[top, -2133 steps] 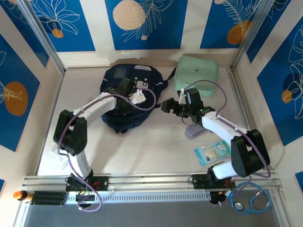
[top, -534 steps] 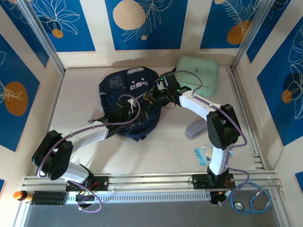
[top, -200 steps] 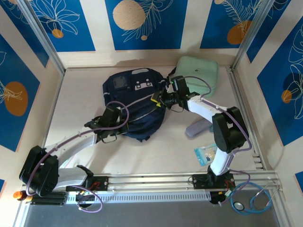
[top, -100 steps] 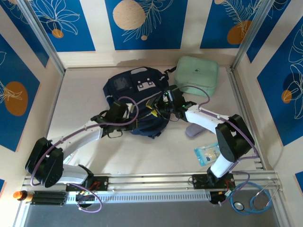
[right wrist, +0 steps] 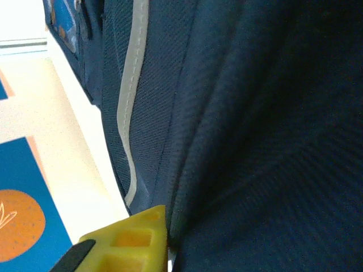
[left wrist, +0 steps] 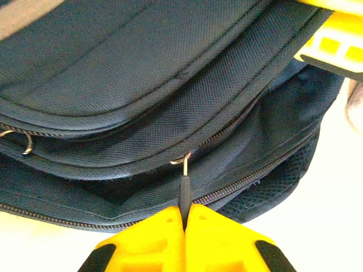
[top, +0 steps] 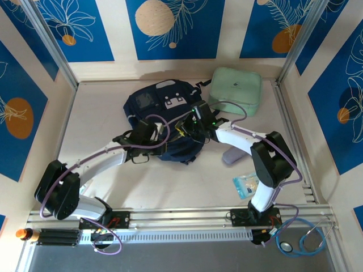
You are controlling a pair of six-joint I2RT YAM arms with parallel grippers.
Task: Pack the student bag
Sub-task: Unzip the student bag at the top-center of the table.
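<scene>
Next, my left gripper lets go of the thin black zipper pull on the student bag's side edge [top: 138,124] across from the mint-green zip case.
The student bag [top: 164,113], dark navy with white patches and a pale stripe [right wrist: 129,107], lies at the back middle of the table. My left gripper [top: 160,143] is at its near edge. In the left wrist view its yellow fingers [left wrist: 185,211] are shut on a thin black zipper pull [left wrist: 184,190] of the bag [left wrist: 142,85]. My right gripper [top: 185,129] presses into the bag's right near side. In the right wrist view one yellow finger [right wrist: 133,238] shows, a fold of the bag's fabric [right wrist: 261,141] runs into the jaws, and the other finger is hidden behind it.
A mint-green zip case [top: 235,90] stands right of the bag at the back. A grey pouch [top: 233,154] and a blue-edged packet [top: 250,184] lie on the right. A stethoscope [top: 300,239] lies beyond the front rail. Patterned walls close in three sides.
My right gripper slid left onto the bag's near right side and closed on the fabric. My left gripper, still shut, moved right along the bag's near edge over the second.
</scene>
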